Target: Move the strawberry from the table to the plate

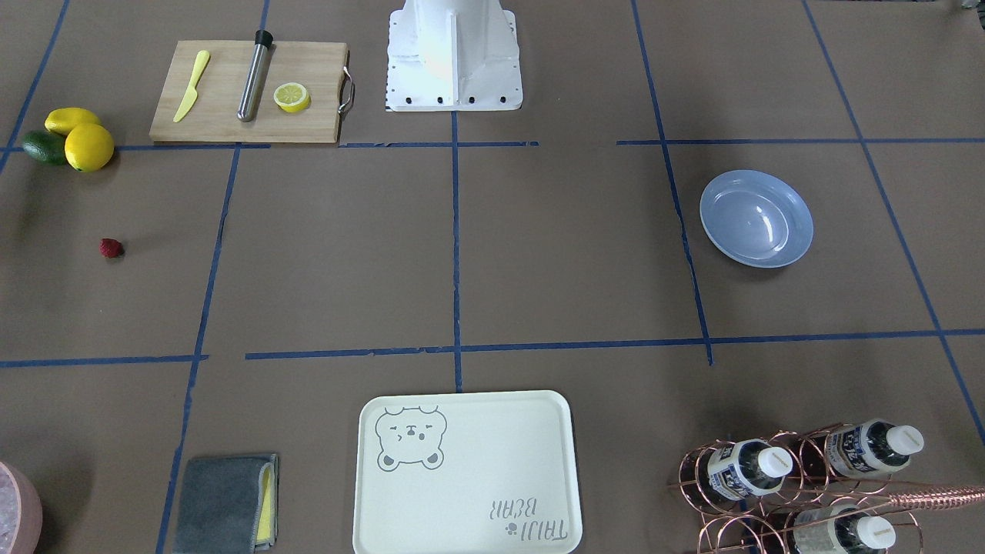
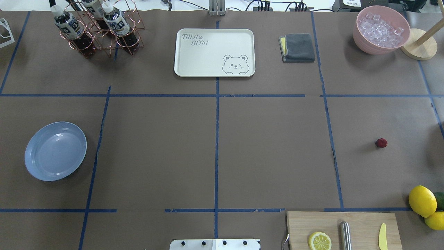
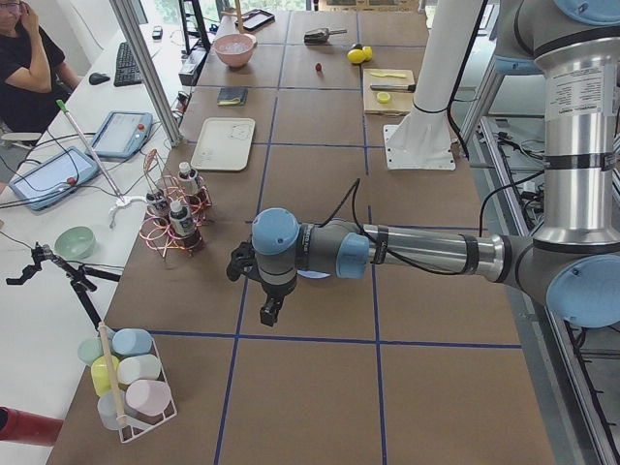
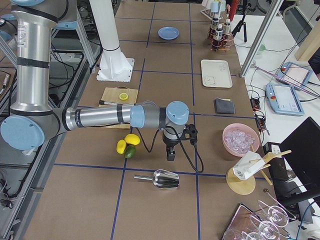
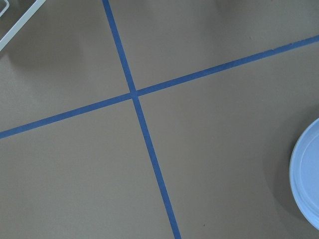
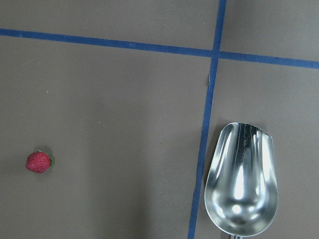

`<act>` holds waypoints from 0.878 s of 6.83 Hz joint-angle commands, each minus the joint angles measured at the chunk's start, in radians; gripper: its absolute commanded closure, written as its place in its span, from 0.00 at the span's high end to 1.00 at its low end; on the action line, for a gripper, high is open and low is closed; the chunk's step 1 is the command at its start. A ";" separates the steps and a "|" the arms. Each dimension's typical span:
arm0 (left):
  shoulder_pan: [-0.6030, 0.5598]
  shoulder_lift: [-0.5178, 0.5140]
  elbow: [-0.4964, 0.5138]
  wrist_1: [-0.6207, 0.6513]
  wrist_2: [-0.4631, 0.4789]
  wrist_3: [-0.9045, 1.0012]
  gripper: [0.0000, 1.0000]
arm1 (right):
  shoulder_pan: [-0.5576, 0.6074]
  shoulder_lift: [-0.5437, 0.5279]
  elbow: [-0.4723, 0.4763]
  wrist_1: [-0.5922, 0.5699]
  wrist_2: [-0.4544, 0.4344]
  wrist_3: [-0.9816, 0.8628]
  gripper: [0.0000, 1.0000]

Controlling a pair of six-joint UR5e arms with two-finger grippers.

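Note:
My left gripper is to close on the pale-blue plate's rim [image 1: 809,235] [image 5: 291,172], on the side farthest from the strawberry, because the plate should be lifted.
The strawberry [image 1: 111,247] [image 2: 381,142] [image 6: 39,162], small and dark red, lies alone on the brown table [image 2: 270,149] toward the robot's right end. The pale-blue plate [image 1: 756,218] [image 2: 55,150] [image 5: 306,174] rests empty toward the left end. Only the exterior right view shows my right gripper [image 4: 170,156]; it hangs pointing down over the table near the lemons, and I cannot tell its state. Only the exterior left view shows my left gripper [image 3: 268,315]; it hangs over the table near the plate, and I cannot tell its state.
A cutting board [image 2: 341,227] carries a lemon half, a steel tube and a yellow knife. Lemons [image 2: 422,200] lie beside it. A steel scoop [image 6: 242,181] lies near the strawberry. A bear tray [image 2: 214,52], grey cloth [image 2: 298,47], ice bowl [image 2: 381,29] and bottle rack [image 2: 97,27] line the far edge.

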 commanded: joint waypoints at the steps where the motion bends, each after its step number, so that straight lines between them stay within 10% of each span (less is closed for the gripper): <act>1: 0.004 0.000 -0.016 -0.001 -0.001 0.000 1.00 | 0.000 0.000 0.000 0.000 0.000 -0.001 1.00; 6: 0.017 0.008 -0.027 -0.006 -0.003 -0.002 1.00 | -0.002 0.002 0.011 0.005 0.018 0.001 1.00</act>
